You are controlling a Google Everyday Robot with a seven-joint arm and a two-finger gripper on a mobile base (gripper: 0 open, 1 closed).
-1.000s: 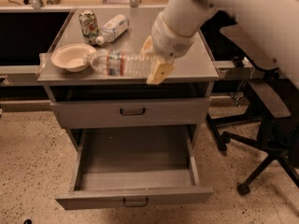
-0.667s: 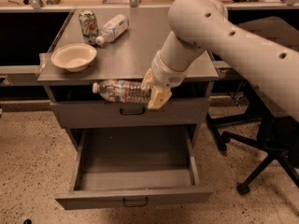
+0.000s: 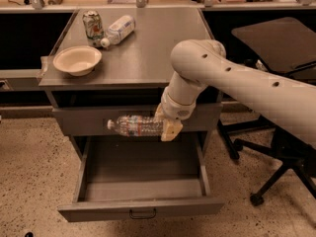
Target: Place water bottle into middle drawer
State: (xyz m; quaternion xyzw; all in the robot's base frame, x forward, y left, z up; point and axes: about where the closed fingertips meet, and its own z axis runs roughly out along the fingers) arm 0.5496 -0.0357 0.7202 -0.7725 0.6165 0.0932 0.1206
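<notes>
Next, I release the water bottle near the centre of the open middle drawer's bare bottom [image 3: 146,166].
My gripper [image 3: 165,126] is shut on the water bottle [image 3: 134,126], a small clear crinkled bottle with a reddish-white label band and a white cap. I hold it lying sideways, cap to the left, in front of the closed upper drawer front. It hangs above the back part of the middle drawer [image 3: 140,209], which is pulled wide open below, its inside bare and its small dark loop handle at the front.
On the grey cabinet top [image 3: 148,53] stand a cream bowl [image 3: 77,59], a drink can [image 3: 92,23] and a white-labelled bottle [image 3: 117,30] lying on its side. A black office chair [image 3: 276,83] stands to the right. The floor is speckled.
My gripper has carried the bottle off the cabinet top, forward and down, from the tabletop edge to in front of the upper drawer front above the open drawer.
</notes>
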